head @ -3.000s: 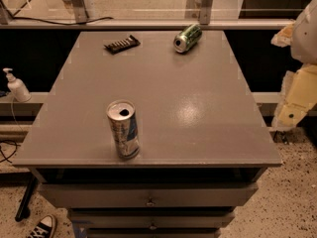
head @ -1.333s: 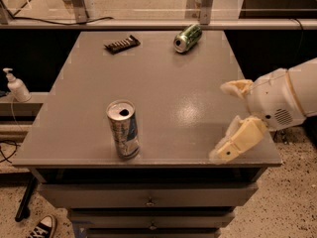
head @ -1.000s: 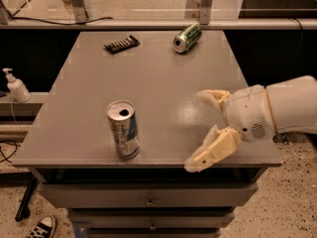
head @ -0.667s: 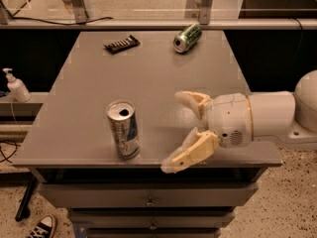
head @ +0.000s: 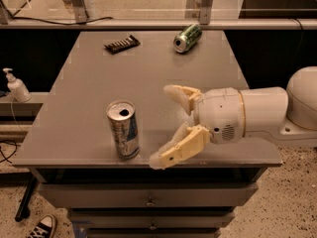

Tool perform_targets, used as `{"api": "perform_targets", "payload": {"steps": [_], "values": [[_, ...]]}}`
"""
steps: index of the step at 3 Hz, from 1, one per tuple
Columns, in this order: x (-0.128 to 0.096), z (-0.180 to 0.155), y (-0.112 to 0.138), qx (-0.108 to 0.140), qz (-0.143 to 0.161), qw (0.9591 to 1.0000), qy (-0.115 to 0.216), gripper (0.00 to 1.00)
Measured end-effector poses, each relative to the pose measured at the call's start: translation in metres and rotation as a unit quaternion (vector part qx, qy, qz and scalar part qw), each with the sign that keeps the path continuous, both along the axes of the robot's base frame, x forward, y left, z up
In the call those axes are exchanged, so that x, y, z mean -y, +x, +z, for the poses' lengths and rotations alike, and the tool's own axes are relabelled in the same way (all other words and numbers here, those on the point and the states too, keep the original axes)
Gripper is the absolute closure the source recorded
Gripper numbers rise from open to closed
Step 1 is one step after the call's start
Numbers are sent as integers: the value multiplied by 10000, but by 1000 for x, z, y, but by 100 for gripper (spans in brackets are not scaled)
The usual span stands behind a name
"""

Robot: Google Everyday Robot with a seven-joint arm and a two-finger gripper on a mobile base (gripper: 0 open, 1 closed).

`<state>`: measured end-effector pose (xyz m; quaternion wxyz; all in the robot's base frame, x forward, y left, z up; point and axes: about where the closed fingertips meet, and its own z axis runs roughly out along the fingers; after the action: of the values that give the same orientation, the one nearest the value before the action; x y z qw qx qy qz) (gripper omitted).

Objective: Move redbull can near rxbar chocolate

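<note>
My gripper is to close around the middle of the redbull can [head: 125, 134], between its top rim and its bottom.
The redbull can [head: 123, 128], slim, silver and blue, stands upright near the front edge of the grey table [head: 89, 88]. The rxbar chocolate [head: 121, 43], a dark flat bar, lies at the table's far left. My gripper [head: 164, 127] reaches in from the right, fingers spread wide and pointing left, just right of the redbull can and apart from it. It holds nothing.
A green can [head: 187, 37] lies on its side at the table's far right-centre. A soap dispenser [head: 17, 86] stands on a ledge to the left. Drawers [head: 148, 201] sit below the table. A shoe [head: 43, 226] is on the floor.
My gripper has swept in from the right edge leftward across the table's front, ending close to the redbull can. The cans and bar have not moved.
</note>
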<state>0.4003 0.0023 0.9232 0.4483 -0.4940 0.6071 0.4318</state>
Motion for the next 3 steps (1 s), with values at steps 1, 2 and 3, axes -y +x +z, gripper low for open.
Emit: {"api": "perform_targets", "payload": {"steps": [1,2,3], "values": [[-1,0,2,151,-59,9999,31,0],[-22,-10,11,430,48,9990,129,0],[-48,-24,18,542,236,9979,279,0]]}}
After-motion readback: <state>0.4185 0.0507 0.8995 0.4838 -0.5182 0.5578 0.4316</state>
